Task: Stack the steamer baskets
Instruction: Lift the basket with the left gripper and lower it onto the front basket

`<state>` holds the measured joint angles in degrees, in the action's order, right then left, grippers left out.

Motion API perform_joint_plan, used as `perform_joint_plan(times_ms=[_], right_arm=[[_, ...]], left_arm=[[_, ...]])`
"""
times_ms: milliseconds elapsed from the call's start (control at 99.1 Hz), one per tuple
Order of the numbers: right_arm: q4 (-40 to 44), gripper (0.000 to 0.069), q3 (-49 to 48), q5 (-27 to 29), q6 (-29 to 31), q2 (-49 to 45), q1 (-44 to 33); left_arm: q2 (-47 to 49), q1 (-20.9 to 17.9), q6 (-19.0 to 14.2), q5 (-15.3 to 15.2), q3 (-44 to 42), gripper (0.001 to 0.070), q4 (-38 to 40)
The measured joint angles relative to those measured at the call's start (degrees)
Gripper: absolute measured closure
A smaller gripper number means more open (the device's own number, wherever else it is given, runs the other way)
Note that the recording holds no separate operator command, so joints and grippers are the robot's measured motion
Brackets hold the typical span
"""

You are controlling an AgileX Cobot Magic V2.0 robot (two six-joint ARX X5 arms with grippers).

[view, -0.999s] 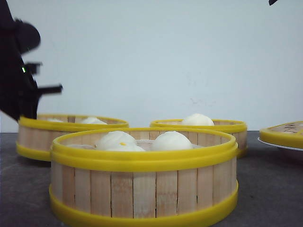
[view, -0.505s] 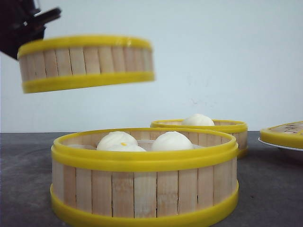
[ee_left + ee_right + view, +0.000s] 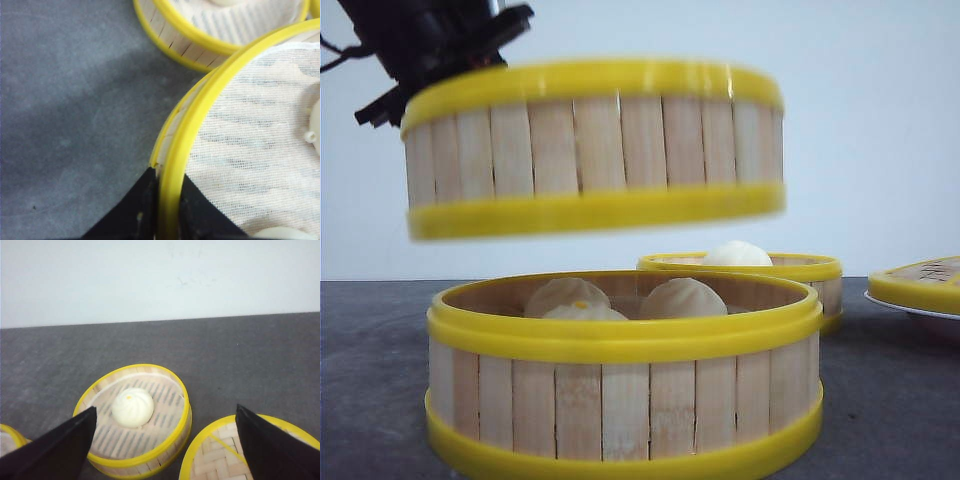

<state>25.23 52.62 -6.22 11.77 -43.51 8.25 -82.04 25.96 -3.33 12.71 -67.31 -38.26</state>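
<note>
I should use my left gripper to set the lifted steamer basket down on top of the near steamer basket with buns (image 3: 628, 310). The lifted basket now hangs slightly tilted above it.
One steamer basket (image 3: 595, 150) hangs in the air, slightly tilted, directly above the near steamer basket (image 3: 625, 370), which stands on the table with buns inside. My left gripper (image 3: 440, 60) holds the lifted one at its left rim. In the left wrist view that gripper (image 3: 167, 172) is shut on the yellow rim, one finger outside and one inside over the white cloth liner (image 3: 240, 150). A third steamer basket (image 3: 745, 268) with one bun stands further back. My right gripper (image 3: 166, 407) is open and empty, high above that basket (image 3: 135, 415).
A flat woven lid (image 3: 920, 283) with a yellow rim lies on a white plate at the right edge; it also shows in the right wrist view as the lid (image 3: 225, 455). Another basket's wall (image 3: 200, 35) lies below the held one. A pale wall closes off the back.
The left gripper has lifted the basket from the back left of the table, then carried it right and toward the camera, so it now hangs over the near basket.
</note>
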Motion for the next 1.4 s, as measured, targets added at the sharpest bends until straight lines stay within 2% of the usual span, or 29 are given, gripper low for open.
perform_joint_plan(times_ms=[232,505,1403], right_arm=[[0.3,0.0146,0.0,0.0,0.0,0.0,0.0],[0.5,0.0146,0.0,0.0,0.0,0.0,0.0],[1.0,0.0146,0.0,0.1,0.0,0.0,0.0]], left_arm=[[-0.1,2.0,-0.1,-0.8,1.4,0.0689,3.3],[-1.9,3.0,-0.1,-1.8,1.5,0.0689,3.5],[-5.5,3.7,-0.1,-1.2,1.5,0.0689,3.2]])
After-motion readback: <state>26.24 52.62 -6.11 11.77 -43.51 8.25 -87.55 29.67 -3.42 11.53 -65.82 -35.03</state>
